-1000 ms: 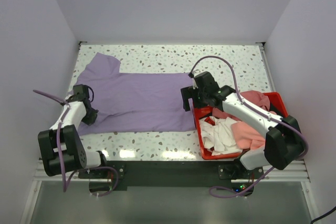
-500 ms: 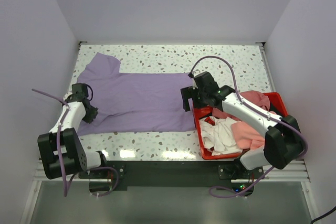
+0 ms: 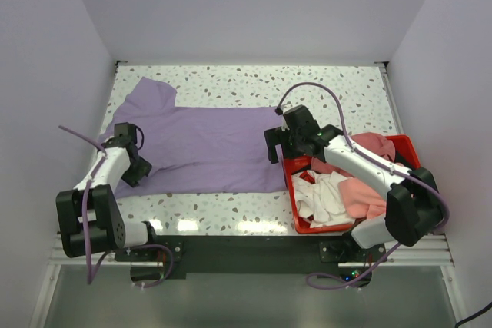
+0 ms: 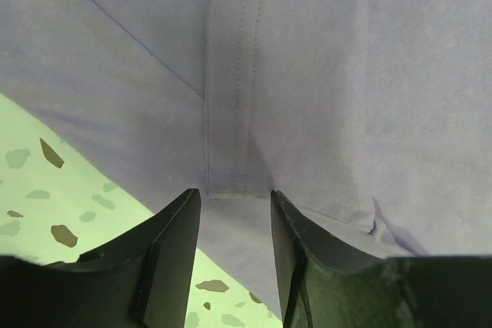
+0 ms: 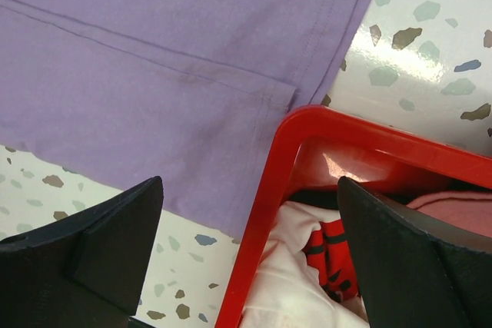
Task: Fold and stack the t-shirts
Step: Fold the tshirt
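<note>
Next, my left gripper pinches the sleeve by its corner (image 4: 224,190) and pulls it inward across the body of the lavender t-shirt, as the sleeve's cuff faces that t-shirt's near edge.
A lavender t-shirt (image 3: 207,144) lies spread flat across the table, its hem toward the right. My left gripper (image 3: 138,168) sits low over its near-left sleeve edge. In the left wrist view the left gripper (image 4: 233,201) is open, its jaws apart, with the lavender fabric (image 4: 307,74) lying flat under the gap. My right gripper (image 3: 278,147) hangs wide open over the shirt's hem and the bin corner. In the right wrist view the right gripper (image 5: 250,186) holds nothing. White (image 3: 327,193), salmon pink (image 3: 365,193) and dusty rose (image 3: 377,144) t-shirts lie crumpled in the bin.
The red plastic bin (image 3: 292,190) stands at the near right of the speckled table (image 3: 231,205), its corner rim (image 5: 269,190) against the lavender hem (image 5: 154,59). White walls close in the table on three sides.
The left gripper has opened and let go of the lavender shirt's sleeve edge, shifting slightly right. The right arm has stayed put.
</note>
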Tool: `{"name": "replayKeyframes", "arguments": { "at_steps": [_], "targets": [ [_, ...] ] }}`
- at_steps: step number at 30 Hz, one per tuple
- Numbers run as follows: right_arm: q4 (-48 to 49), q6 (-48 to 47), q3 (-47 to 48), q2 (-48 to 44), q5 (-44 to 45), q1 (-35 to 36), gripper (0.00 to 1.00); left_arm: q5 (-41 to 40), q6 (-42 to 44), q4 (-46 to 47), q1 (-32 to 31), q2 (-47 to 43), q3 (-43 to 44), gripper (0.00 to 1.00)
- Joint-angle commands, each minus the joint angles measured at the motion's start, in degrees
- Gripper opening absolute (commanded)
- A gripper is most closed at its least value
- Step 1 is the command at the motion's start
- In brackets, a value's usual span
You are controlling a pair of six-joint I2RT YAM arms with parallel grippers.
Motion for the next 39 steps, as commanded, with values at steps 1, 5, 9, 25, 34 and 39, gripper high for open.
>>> {"name": "replayKeyframes", "arguments": {
  "at_steps": [1,5,9,25,34,39],
  "targets": [
    [0.85,-0.78,0.74,0.29,0.64,-0.31,0.99,-2.40,0.35,-1.85,-0.09,-1.41,1.17,0.47],
    [0.76,-0.79,0.74,0.21,0.64,-0.23,0.99,-2.40,-0.17,-0.79,-0.17,-0.53,1.00,0.47],
    [0.67,-0.87,0.74,0.29,0.72,-0.31,0.99,-2.66,-0.88,1.57,-0.17,-0.01,1.09,0.44],
    [0.58,-1.14,0.65,0.12,1.43,-0.22,0.99,-3.72,-2.90,3.08,-0.09,4.30,0.21,0.37],
    [0.41,-1.14,0.74,0.38,1.96,-0.31,0.99,-4.51,-3.43,2.46,-0.17,4.92,2.14,0.01],
    [0.32,-1.14,0.91,0.82,2.13,-0.31,0.99,-3.90,-2.64,2.72,-0.09,5.53,2.75,0.00]
  ]
}}
